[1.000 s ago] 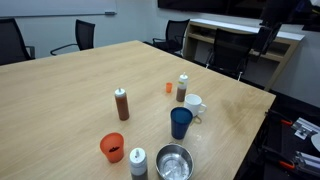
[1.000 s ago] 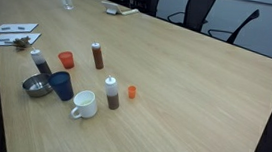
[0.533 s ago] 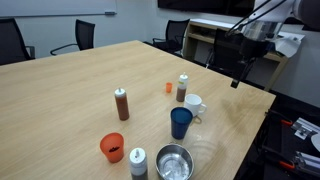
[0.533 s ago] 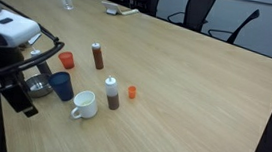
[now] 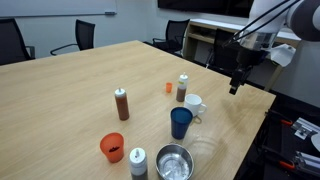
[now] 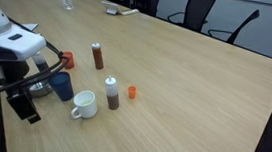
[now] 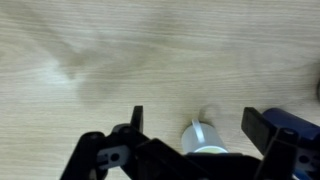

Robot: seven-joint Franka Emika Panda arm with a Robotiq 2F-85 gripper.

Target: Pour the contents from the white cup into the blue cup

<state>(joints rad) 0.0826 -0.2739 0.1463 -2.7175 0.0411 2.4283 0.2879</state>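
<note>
Next, my gripper needs to go to the white cup's handle (image 5: 203,108) (image 7: 198,131) and close there, leaving the cup's opening free for pouring into the blue cup.
The white cup (image 5: 194,104) is a small mug with a side handle, standing upright near the table's end; it also shows in an exterior view (image 6: 83,103). The taller dark blue cup (image 5: 180,122) stands right beside it, as the exterior view (image 6: 61,85) also shows. My gripper (image 5: 236,85) hangs open and empty in the air over the table's end, apart from both cups; it shows in an exterior view (image 6: 24,108) too. In the wrist view the open gripper (image 7: 197,122) frames the white cup (image 7: 205,142) below it, with the blue cup (image 7: 297,124) at the right edge.
An orange cup (image 5: 112,147), a steel bowl (image 5: 173,160) and a small capped container (image 5: 138,161) stand by the blue cup. A brown bottle (image 5: 121,104), a white-capped bottle (image 5: 182,88) and a small orange cap (image 5: 169,88) stand further in. Chairs surround the table.
The arm has swung in from the side over the table's end, lowering toward the white cup. The cups have not moved.
</note>
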